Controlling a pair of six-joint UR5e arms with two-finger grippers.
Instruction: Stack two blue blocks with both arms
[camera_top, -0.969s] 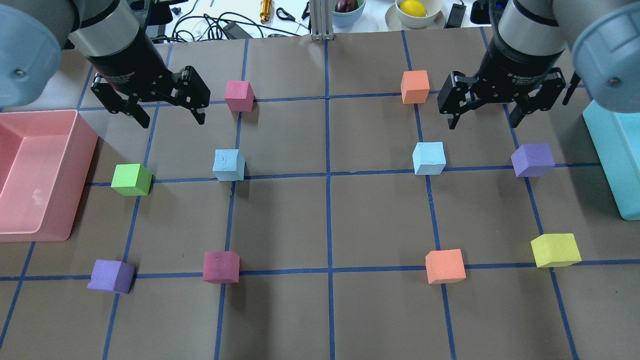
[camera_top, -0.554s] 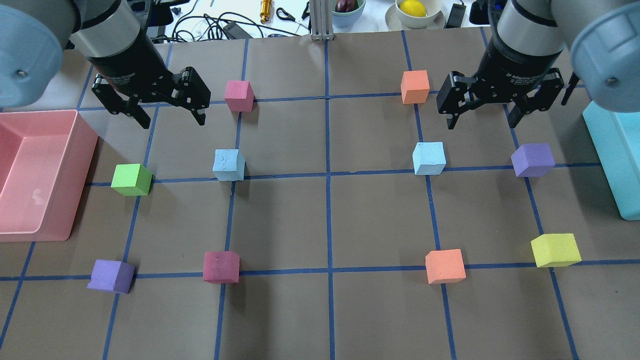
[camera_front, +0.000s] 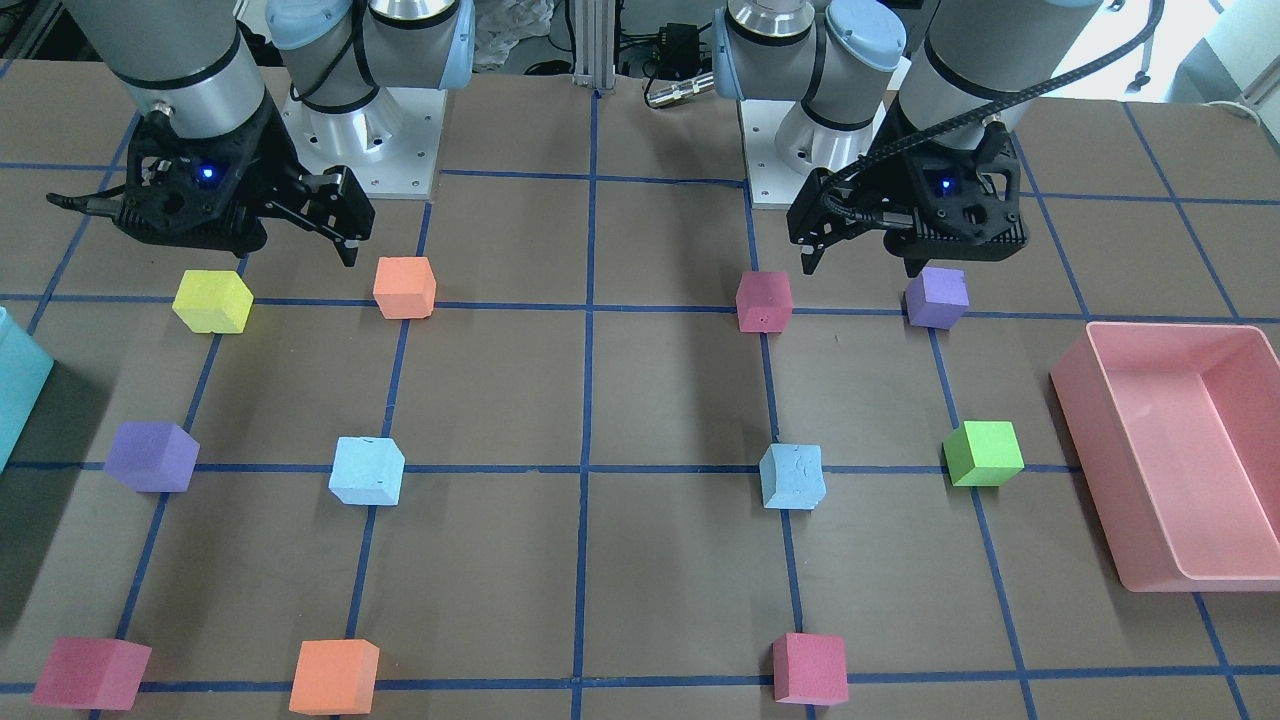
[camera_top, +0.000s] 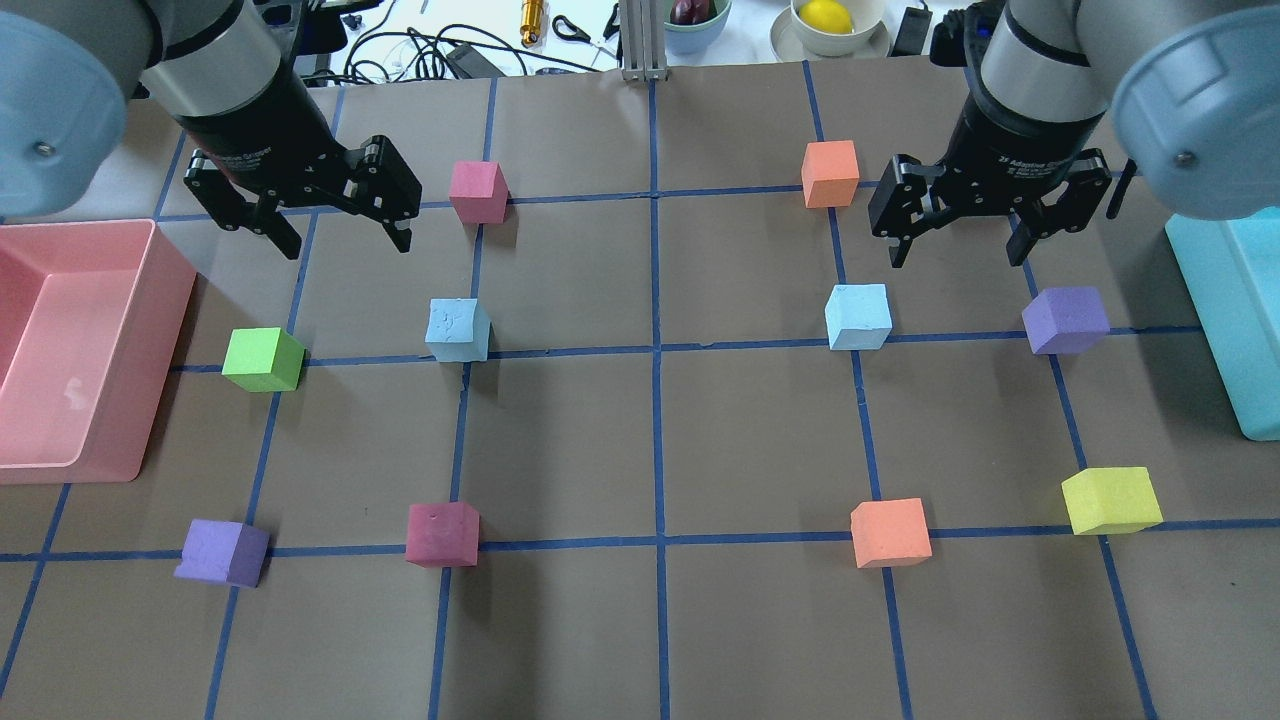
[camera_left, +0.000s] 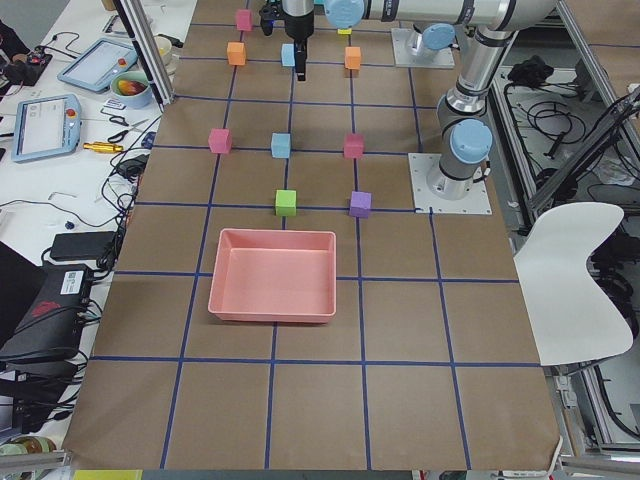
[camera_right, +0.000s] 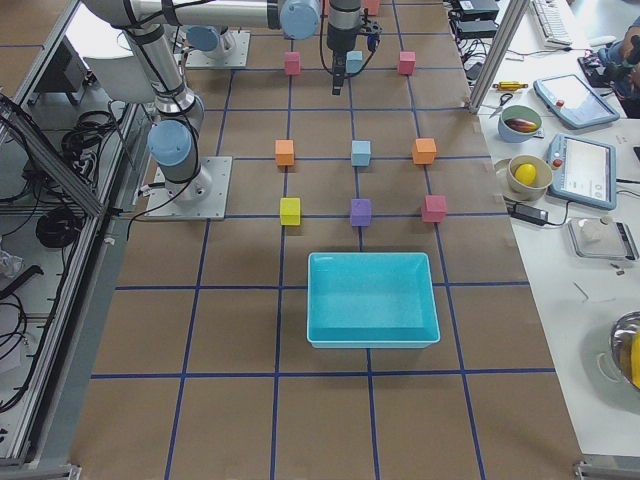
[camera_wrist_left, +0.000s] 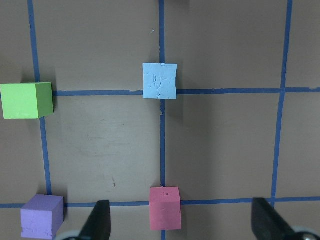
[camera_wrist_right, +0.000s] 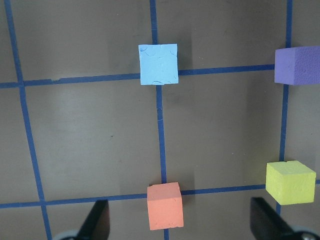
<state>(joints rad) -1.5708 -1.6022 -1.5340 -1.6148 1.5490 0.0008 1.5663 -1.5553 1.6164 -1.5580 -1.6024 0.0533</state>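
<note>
The robot's right gripper should next go to the blue block between the orange blocks and close on that block's opposite sides (camera_front: 367, 472) (camera_wrist_right: 158, 64).
Two pale blue blocks sit apart on the brown table, one on the left (camera_top: 458, 330) and one on the right (camera_top: 858, 317). My left gripper (camera_top: 345, 240) hangs open and empty above the table, behind and left of the left blue block. My right gripper (camera_top: 958, 255) hangs open and empty, behind and right of the right blue block. The left wrist view shows the left block (camera_wrist_left: 159, 81) ahead of spread fingertips (camera_wrist_left: 98, 220). The right wrist view shows the right block (camera_wrist_right: 158, 64) ahead of spread fingertips (camera_wrist_right: 97, 220).
A pink bin (camera_top: 100, 350) stands at the left edge and a teal bin (camera_top: 1225, 320) at the right edge. Other cubes lie on the grid: one green (camera_top: 263, 359), two purple (camera_top: 1065, 320), three pink (camera_top: 478, 192), two orange (camera_top: 830, 174), one yellow (camera_top: 1110, 500).
My right gripper has come down slightly. My left gripper has barely moved. Both stay open; no block has moved.
</note>
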